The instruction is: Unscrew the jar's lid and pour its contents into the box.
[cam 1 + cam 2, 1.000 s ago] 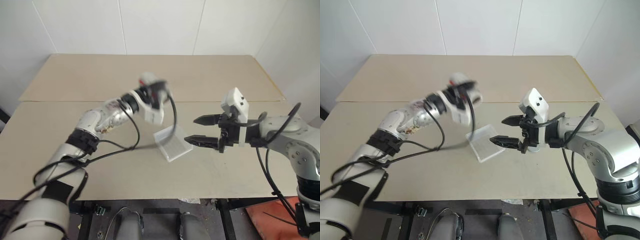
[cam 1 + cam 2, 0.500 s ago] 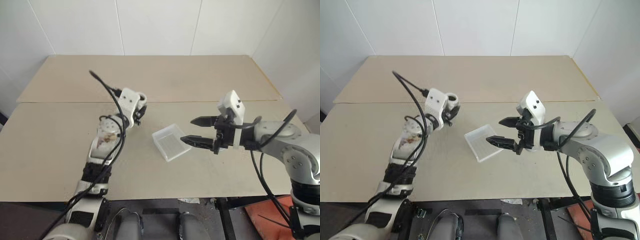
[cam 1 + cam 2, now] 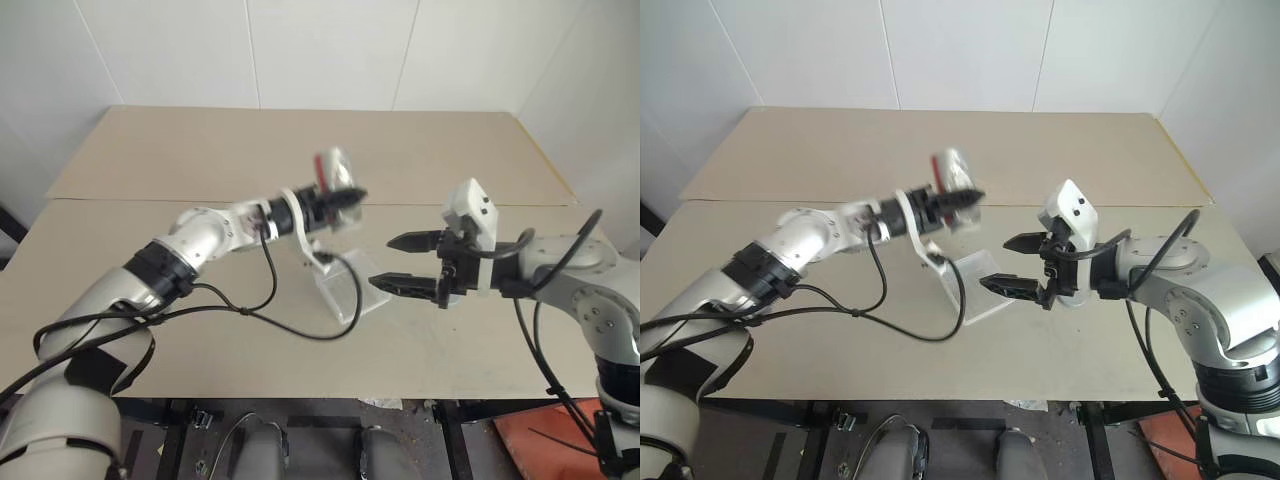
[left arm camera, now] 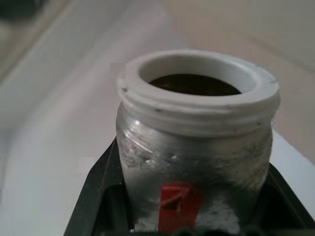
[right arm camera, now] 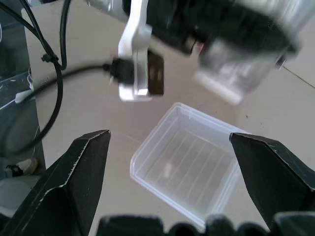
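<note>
I will use my left gripper to set the jar down on the table (image 3: 286,274) beside the box, away from my right gripper. The jar is now held above the box.
My left gripper (image 3: 340,197) is shut on the jar (image 3: 336,176), a silvery cylinder with a red stripe, held in the air above the far side of the box (image 3: 345,292). In the left wrist view the jar (image 4: 192,147) has a bare white threaded rim and an open mouth. The inside is dark and the contents cannot be made out. The lid is out of view. The box (image 5: 184,164) is a clear plastic tray with a ribbed bottom, lying on the table. Just right of it, my right gripper (image 3: 382,262) stands open with nothing between its fingers.
The beige table (image 3: 450,160) is two boards with a seam across the middle. A black cable (image 3: 290,325) hangs from my left arm and loops over the table in front of the box. White walls stand behind, and an orange object (image 3: 530,440) lies on the floor at the right.
My left arm, pulled back to the left half a second ago, has swung right again with the jar, now above the box. The right gripper has stayed in place, open.
</note>
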You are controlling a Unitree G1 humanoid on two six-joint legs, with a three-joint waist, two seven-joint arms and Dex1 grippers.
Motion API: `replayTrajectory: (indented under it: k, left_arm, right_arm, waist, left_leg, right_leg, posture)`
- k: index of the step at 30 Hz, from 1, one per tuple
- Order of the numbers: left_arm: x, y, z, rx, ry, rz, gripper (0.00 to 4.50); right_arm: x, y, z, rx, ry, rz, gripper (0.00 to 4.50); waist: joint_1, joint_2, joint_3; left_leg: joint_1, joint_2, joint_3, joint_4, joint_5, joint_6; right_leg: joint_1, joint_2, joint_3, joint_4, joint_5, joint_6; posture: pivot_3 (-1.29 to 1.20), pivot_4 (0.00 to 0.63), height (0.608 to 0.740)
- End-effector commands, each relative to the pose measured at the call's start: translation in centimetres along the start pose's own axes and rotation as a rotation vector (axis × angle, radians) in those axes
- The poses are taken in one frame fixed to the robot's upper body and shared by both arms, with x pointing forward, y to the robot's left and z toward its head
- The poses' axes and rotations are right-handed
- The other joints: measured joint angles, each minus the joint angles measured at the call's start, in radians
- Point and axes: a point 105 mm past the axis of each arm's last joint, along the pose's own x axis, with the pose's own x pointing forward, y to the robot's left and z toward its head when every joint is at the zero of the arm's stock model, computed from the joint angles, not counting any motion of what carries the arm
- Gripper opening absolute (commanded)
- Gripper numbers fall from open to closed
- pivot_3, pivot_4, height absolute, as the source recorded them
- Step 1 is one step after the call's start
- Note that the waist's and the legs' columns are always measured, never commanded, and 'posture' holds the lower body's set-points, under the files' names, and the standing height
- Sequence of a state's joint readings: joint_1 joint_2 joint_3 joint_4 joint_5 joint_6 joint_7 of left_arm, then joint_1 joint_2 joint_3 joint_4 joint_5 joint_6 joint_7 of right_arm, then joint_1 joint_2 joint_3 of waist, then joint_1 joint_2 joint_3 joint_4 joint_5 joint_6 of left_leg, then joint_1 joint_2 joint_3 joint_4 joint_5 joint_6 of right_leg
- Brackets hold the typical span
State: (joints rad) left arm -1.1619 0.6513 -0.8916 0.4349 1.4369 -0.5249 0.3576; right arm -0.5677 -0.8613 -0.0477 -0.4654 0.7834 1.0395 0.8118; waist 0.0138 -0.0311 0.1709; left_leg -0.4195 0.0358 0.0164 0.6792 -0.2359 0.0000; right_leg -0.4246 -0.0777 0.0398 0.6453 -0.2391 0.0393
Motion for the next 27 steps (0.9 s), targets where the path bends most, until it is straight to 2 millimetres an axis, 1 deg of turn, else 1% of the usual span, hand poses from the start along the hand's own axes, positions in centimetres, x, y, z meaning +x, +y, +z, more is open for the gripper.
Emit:
replayTrajectory:
  k: [1,5,9,12,16,17,18,20,22,23,24,26,27]
  left_arm:
    - [1.7,1.3,-0.2,0.153,-0.035,0.035,1.95]
    - [2.5,0.8,-0.2,0.205,-0.033,0.012,1.95]
    - [2.3,0.4,-0.3,0.204,-0.025,0.002,1.95]
    - [2.2,0.3,-0.2,0.163,-0.015,0.003,1.95]
    - [1.6,1.0,-1.0,0.045,0.057,0.029,1.95]
    - [1.3,1.0,-1.4,-0.041,0.092,0.026,1.95]
    - [1.0,1.3,-2.0,-0.094,0.134,0.053,1.95]
    - [0.1,1.5,-3.3,-0.263,0.235,0.08,1.95]
    - [-1.5,1.0,-5.2,-0.614,0.403,0.106,1.95]
    - [-2.2,0.6,-5.7,-0.757,0.451,0.113,1.95]
    - [-3.0,-0.1,-6.2,-0.958,0.515,0.106,1.95]
    - [-4.1,-0.9,-6.6,-1.279,0.588,0.143,1.95]
    - [-4.6,-1.3,-6.5,-1.428,0.599,0.149,1.95]
  right_arm:
    - [-1.4,-0.3,0.5,-0.051,0.007,-0.024,4.49]
    - [-2.2,-0.4,0.5,-0.055,0.003,-0.051,4.49]
    - [-2.5,-0.2,0.8,-0.051,-0.022,-0.055,4.49]
    - [-2.6,0.0,0.7,-0.058,-0.014,-0.056,4.49]
    - [-2.5,0.0,0.6,-0.056,-0.013,-0.056,4.49]
    - [-2.5,0.1,0.6,-0.056,-0.015,-0.054,4.49]
    - [-2.5,0.1,0.6,-0.056,-0.015,-0.055,4.49]
    - [-2.6,0.0,0.6,-0.055,-0.017,-0.056,4.49]
    - [-2.6,-0.2,0.6,-0.052,-0.023,-0.063,4.49]
    - [-2.6,-0.2,0.6,-0.051,-0.028,-0.064,4.49]
    - [-2.6,-0.2,0.6,-0.05,-0.034,-0.064,4.49]
    - [-2.5,-0.3,0.6,-0.051,-0.04,-0.065,4.49]
    - [-2.4,-0.3,0.6,-0.05,-0.043,-0.064,4.49]
  waist:
    - [0.001,0.0,0.0]
    - [0.0,0.0,0.0]
    - [-0.002,0.0,0.0]
    - [-0.002,0.0,0.0]
    - [-0.003,0.0,0.0]
    - [-0.003,0.0,0.0]
    - [-0.003,0.0,0.0]
    - [-0.003,0.0,0.0]
    - [-0.004,0.0,0.0]
    - [-0.004,0.0,0.0]
    - [-0.004,0.0,0.0]
    - [-0.005,0.0,0.0]
    - [-0.005,0.0,0.0]
  left_leg:
    - [-0.001,0.0,0.0,0.0,0.0,0.0]
    - [-0.001,0.0,0.0,0.001,0.0,0.0]
    - [0.0,0.0,0.0,0.001,0.0,0.0]
    - [0.0,0.0,-0.001,0.001,0.0,0.0]
    - [0.0,0.0,-0.001,0.001,0.0,0.0]
    - [0.0,0.0,-0.001,0.001,0.0,0.0]
    - [0.0,0.0,-0.001,0.001,0.0,0.0]
    - [0.0,0.0,-0.001,0.001,0.0,0.0]
    - [0.0,0.0,-0.001,0.001,0.0,0.0]
    - [0.0,0.0,0.0,0.001,0.0,0.0]
    - [0.0,0.001,-0.001,0.002,0.0,0.0]
    - [0.0,0.001,-0.001,0.002,0.0,0.0]
    - [0.0,0.001,-0.001,0.003,0.0,0.0]
  right_leg:
    - [0.0,0.0,0.0,0.0,0.0,0.0]
    - [0.0,0.0,0.0,0.0,0.0,0.0]
    - [0.0,0.0,0.0,0.001,0.0,0.0]
    - [0.0,0.0,0.0,0.001,0.0,0.0]
    - [0.0,0.0,0.0,0.002,0.0,0.0]
    - [0.0,0.0,0.0,0.002,0.0,0.0]
    - [0.0,0.0,0.0,0.002,0.0,0.0]
    - [0.0,0.0,0.0,0.002,0.0,0.0]
    - [0.0,0.0,0.0,0.002,0.0,0.0]
    - [0.0,-0.001,0.0,0.003,0.0,0.0]
    - [0.0,0.0,-0.001,0.003,0.0,0.0]
    - [0.0,0.0,0.0,0.003,0.0,0.0]
    - [0.001,0.0,-0.001,0.002,0.0,0.0]
  posture:
    - [0.0,0.15,0.74]
    - [0.0,0.15,0.74]
    - [0.0,0.15,0.74]
    - [0.0,0.15,0.74]
    - [0.0,0.15,0.74]
    - [0.0,0.15,0.74]
    - [0.0,0.15,0.74]
    - [0.0,0.15,0.74]
    - [0.0,0.15,0.74]
    - [0.0,0.15,0.74]
    - [0.0,0.15,0.74]
    - [0.0,0.15,0.74]
    - [0.0,0.15,0.74]
